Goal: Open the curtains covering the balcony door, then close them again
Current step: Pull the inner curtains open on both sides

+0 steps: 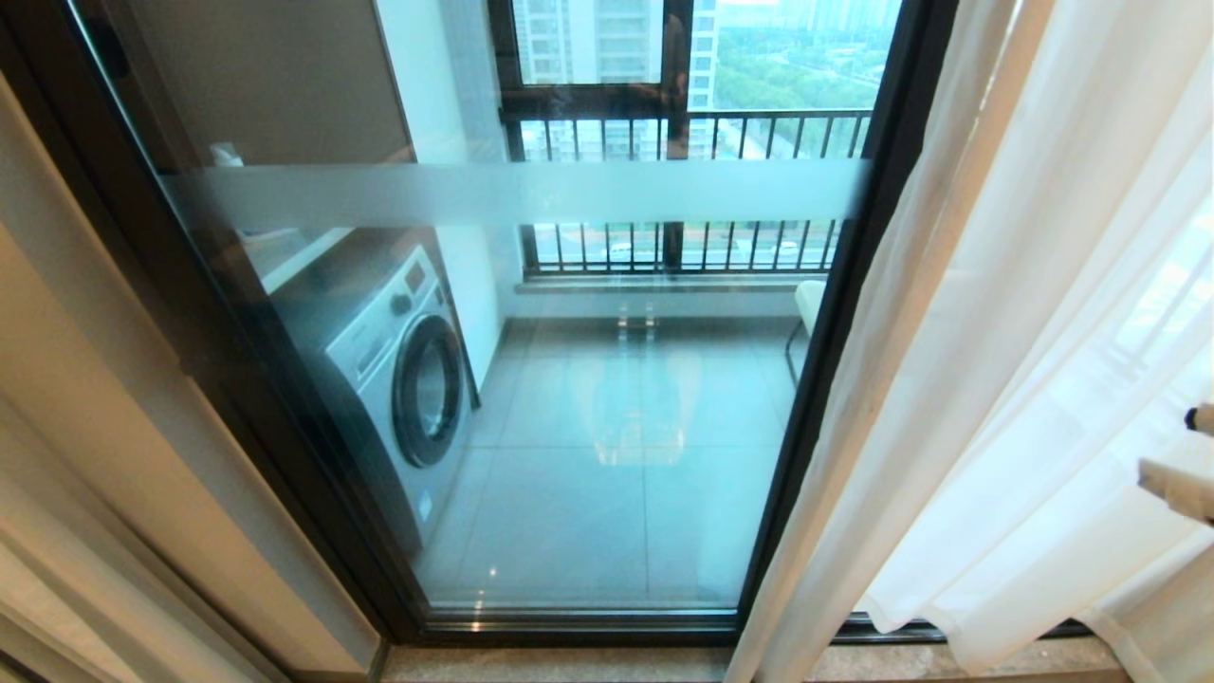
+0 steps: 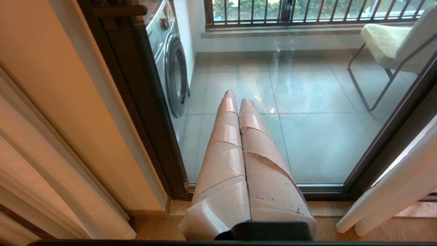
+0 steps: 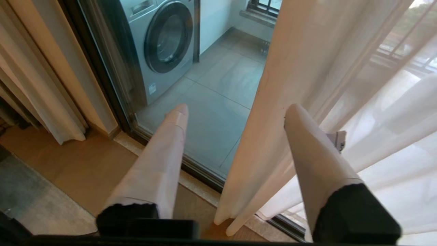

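Observation:
The robot's right gripper needs to close on the leading fold [image 1: 985, 127] of the sheer cream curtains, higher up, about level with the frosted white part of the balcony door.
The balcony door [image 1: 588, 427] is a tall glass panel in a dark frame [image 1: 835, 313] with a frosted white band [image 1: 512, 193]. It stands uncovered. The sheer cream curtains [image 1: 1024, 332] hang bunched in long folds to its right. My right gripper [image 1: 1186, 455] shows at the right edge of the head view, in front of the fabric. In the right wrist view this gripper [image 3: 238, 109] is open, and the leading fold of the curtains [image 3: 293, 61] hangs between its fingers, close against one of them. My left gripper [image 2: 239, 97] is shut on nothing and points at the glass, with the curtains [image 2: 392, 191] off to its side.
A heavier beige drape [image 1: 57, 531] hangs left of the door frame. Behind the glass stand a washing machine [image 1: 398, 370], a chair [image 2: 389, 44] and a black-barred railing [image 1: 692, 190]. A stone sill [image 1: 569, 664] runs along the foot of the door.

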### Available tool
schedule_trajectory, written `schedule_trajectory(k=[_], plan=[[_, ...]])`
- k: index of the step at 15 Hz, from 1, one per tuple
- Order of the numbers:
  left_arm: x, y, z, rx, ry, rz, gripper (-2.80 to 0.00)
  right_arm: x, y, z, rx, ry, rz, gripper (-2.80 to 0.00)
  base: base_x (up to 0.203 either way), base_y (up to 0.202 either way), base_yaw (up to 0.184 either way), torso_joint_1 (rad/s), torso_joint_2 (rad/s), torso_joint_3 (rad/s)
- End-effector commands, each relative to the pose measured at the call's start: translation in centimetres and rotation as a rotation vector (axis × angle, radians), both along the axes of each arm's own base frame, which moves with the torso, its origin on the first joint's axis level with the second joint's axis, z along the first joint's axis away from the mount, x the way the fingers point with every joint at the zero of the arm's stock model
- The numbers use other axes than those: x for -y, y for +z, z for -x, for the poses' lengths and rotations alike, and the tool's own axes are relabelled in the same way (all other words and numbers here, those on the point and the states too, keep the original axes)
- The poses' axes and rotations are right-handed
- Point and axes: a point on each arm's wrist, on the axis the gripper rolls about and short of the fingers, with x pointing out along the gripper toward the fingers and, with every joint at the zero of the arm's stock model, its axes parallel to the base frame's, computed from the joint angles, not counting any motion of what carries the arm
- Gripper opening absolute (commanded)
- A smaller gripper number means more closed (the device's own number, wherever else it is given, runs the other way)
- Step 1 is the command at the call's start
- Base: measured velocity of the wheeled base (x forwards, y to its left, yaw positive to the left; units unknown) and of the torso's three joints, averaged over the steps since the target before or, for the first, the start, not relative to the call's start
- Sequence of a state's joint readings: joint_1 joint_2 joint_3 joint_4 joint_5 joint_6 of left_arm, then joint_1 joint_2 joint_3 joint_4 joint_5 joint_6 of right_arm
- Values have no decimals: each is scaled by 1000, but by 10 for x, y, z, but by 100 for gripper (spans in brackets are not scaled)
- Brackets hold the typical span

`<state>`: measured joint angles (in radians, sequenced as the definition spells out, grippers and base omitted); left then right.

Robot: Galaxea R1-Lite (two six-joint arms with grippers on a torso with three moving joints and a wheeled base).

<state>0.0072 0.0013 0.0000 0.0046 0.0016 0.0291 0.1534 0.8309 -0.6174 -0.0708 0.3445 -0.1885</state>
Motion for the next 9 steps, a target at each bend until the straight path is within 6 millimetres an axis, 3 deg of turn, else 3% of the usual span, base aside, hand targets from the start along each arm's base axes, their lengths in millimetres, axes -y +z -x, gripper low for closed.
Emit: schedule_trajectory(k=[1, 9], plan=[[0, 0, 0, 0, 0, 0, -280, -4, -1, -24, -42, 7, 11, 0, 0, 0, 0, 0, 0, 0], [0, 0, 0, 0, 0, 0, -280, -14, 28, -89, 63, -31, -1, 0, 0, 0, 0, 0, 0, 0]])
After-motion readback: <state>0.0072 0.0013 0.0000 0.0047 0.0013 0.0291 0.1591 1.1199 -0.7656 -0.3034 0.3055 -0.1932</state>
